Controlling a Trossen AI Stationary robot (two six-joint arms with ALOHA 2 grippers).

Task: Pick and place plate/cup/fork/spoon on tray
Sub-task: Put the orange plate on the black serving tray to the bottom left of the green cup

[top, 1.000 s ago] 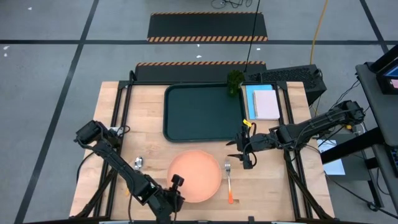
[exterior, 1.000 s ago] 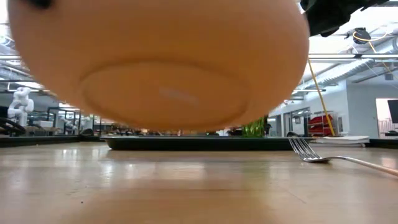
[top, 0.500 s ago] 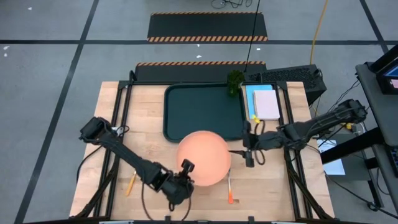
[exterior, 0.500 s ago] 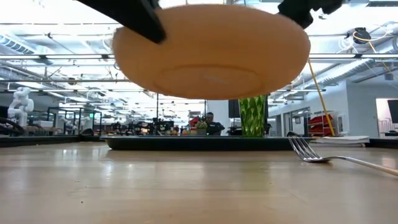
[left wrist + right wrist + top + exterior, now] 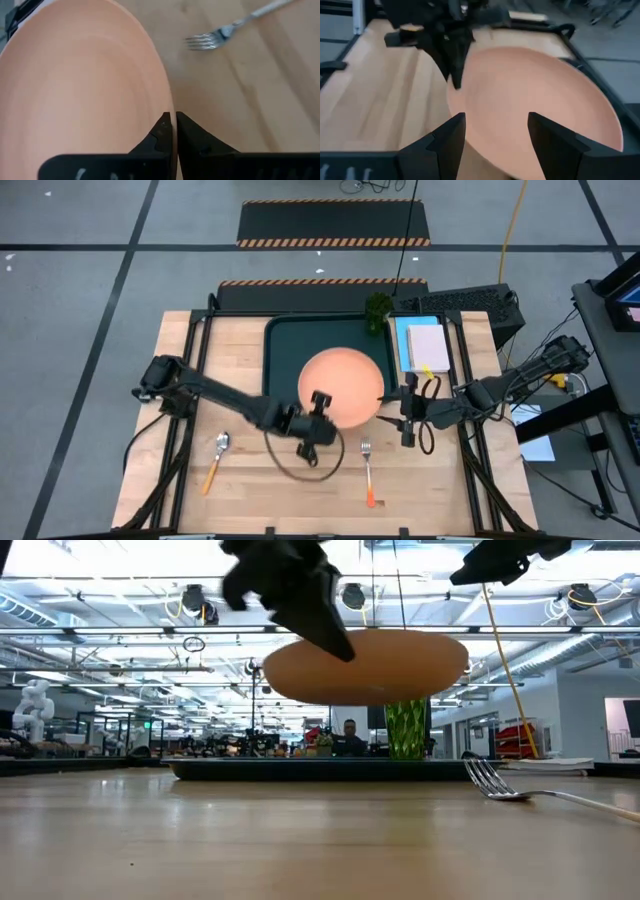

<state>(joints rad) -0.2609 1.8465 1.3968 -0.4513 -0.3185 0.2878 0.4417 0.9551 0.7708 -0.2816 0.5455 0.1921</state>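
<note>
Next, I release the salmon-orange plate with my left gripper in the middle of the dark tray (image 5: 341,355), near the green cup. The plate still hangs over the tray's near half.
The salmon-orange plate (image 5: 340,385) hangs in the air over the near half of the dark tray (image 5: 285,345); in the low view the plate (image 5: 365,665) is well above the tray (image 5: 320,769). My left gripper (image 5: 320,404) is shut on the plate's near rim. My right gripper (image 5: 405,412) is open just right of the plate, fingers apart and facing it, touching nothing. The green cup (image 5: 377,310) stands at the tray's far right corner. The fork (image 5: 367,470) and the spoon (image 5: 216,460) lie on the wood near the front. My left gripper pinches the plate's rim (image 5: 168,102) on its near side between its two fingers (image 5: 161,131), one on the upper face and one underneath. The fingers come steeply down from the table's near left. The plate is lifted clear, roughly level.
A pink-and-blue notepad (image 5: 426,347) lies right of the tray. The black frame rails (image 5: 196,370) run along the table's sides. A person shows far behind the table in the low view (image 5: 349,732).
My left gripper has carried the plate up from the table's near edge and toward the far edge, so the plate now hangs over the tray. The plate has stayed about level in the hold. My right gripper has drifted slightly toward the right edge, still open.
</note>
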